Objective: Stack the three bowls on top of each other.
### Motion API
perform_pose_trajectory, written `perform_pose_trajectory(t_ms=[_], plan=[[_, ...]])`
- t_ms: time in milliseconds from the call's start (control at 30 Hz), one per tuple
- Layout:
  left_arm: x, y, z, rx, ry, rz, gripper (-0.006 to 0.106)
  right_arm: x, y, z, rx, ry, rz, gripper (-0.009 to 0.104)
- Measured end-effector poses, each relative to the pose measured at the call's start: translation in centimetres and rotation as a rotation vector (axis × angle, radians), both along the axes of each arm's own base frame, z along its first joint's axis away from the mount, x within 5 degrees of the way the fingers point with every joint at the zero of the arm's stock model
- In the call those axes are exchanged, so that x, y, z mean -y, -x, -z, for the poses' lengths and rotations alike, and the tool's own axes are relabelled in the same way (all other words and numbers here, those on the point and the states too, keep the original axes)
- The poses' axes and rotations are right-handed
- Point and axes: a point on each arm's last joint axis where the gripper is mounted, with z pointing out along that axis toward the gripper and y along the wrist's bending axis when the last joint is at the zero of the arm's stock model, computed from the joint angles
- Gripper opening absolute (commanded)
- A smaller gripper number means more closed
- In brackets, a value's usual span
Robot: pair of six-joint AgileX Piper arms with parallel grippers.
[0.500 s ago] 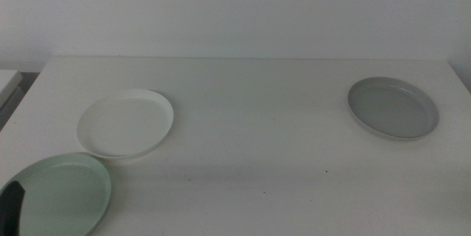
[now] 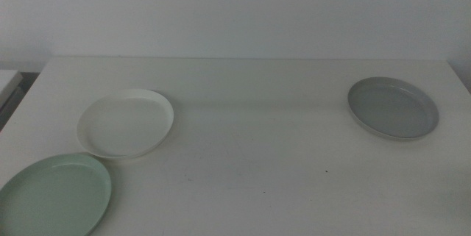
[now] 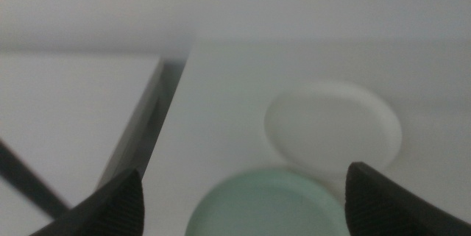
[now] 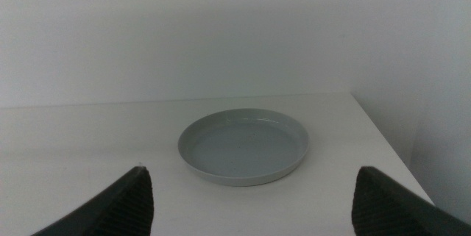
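My left gripper will grip the mint green bowl's rim [image 2: 2, 190] [image 3: 191, 223] on the side farthest from the grey bowl.
The pale mint green bowl [image 2: 55, 195] lies at the table's front left corner, and the white bowl [image 2: 126, 123] sits just behind it, their rims close together. Far off at the right lies the grey bowl [image 2: 393, 107]. Neither arm shows in the middle view. In the left wrist view my left gripper [image 3: 246, 195] is open above the near side of the mint green bowl [image 3: 266, 205], with the white bowl [image 3: 333, 124] beyond. In the right wrist view my right gripper [image 4: 254, 199] is open, set back from the grey bowl [image 4: 243, 145].
The white table [image 2: 257, 155] ends at a back edge below a plain wall. A dark gap and a second white surface [image 3: 73, 118] lie off the table's left edge. The table's right edge runs close past the grey bowl.
The dark tip of the left gripper that showed over the mint green bowl at the middle view's bottom left has gone out of that view. The bowls have not moved.
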Motion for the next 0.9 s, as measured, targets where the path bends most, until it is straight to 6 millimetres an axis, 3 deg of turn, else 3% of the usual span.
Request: perform_pose_trajectory(t_ms=[167,300,700,900], plan=[[-0.2,-2.1,-4.6,-0.209,0.025,-0.023,0.094,0.0,0.0,0.0,0.0,0.0,0.0,0.093],[-0.2,-3.9,-5.3,-0.285,0.054,-0.015,0.094,0.0,0.0,0.0,0.0,0.0,0.0,0.093],[-0.4,-10.4,-1.8,-0.553,0.08,0.002,0.094,0.0,0.0,0.0,0.0,0.0,0.0,0.093],[-2.1,-14.1,-0.3,-0.679,0.093,0.005,0.094,0.0,0.0,0.0,0.0,0.0,0.0,0.093]])
